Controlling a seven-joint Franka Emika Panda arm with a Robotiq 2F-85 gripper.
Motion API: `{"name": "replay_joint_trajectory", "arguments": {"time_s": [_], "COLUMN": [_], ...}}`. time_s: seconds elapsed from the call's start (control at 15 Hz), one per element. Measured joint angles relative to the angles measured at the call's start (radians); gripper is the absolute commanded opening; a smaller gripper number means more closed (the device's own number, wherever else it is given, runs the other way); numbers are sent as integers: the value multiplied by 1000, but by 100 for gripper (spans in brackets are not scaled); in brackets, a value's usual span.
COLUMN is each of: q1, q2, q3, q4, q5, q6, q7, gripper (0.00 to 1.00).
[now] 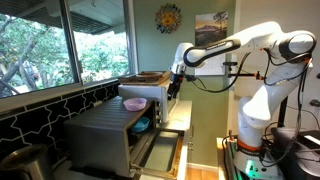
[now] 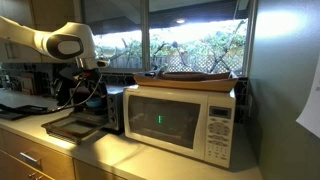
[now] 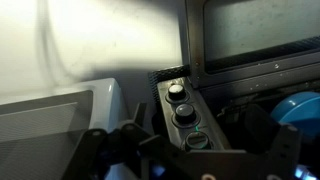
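The blue bowl sits inside the toaster oven. Next, I will move my gripper to it and close on the bowl's rim (image 1: 147, 121) (image 3: 280, 103) beside the open door.
My gripper (image 3: 190, 165) is open, its two dark fingers (image 3: 95, 152) spread on either side of a toaster oven's control panel (image 3: 182, 108). The panel carries three round knobs in a row, and the closest knob (image 3: 197, 141) sits between the fingers with a small green light beside it. Nothing is held. In both exterior views the gripper (image 1: 175, 86) (image 2: 88, 90) hangs just in front of the toaster oven (image 1: 105, 135) (image 2: 108, 106), whose door (image 1: 160, 150) (image 2: 68, 126) is folded down open. A blue bowl (image 3: 300, 106) (image 1: 142, 125) sits inside the oven.
A white microwave (image 2: 180, 116) stands right beside the oven with a flat tray (image 2: 195, 77) on top. A pink bowl (image 1: 133, 103) rests above the oven. Large windows (image 1: 50, 45) run behind the counter. The arm's base (image 1: 252, 125) stands on a cart.
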Motion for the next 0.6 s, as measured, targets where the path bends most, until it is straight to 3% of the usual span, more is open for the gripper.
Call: {"name": "replay_joint_trajectory", "arguments": {"time_s": [0.6], "q1": [17], "q2": [1], "q3": [30], "q4": [-1], "q5": [36], "q6": [4], "q7": [14], "gripper": [100]}}
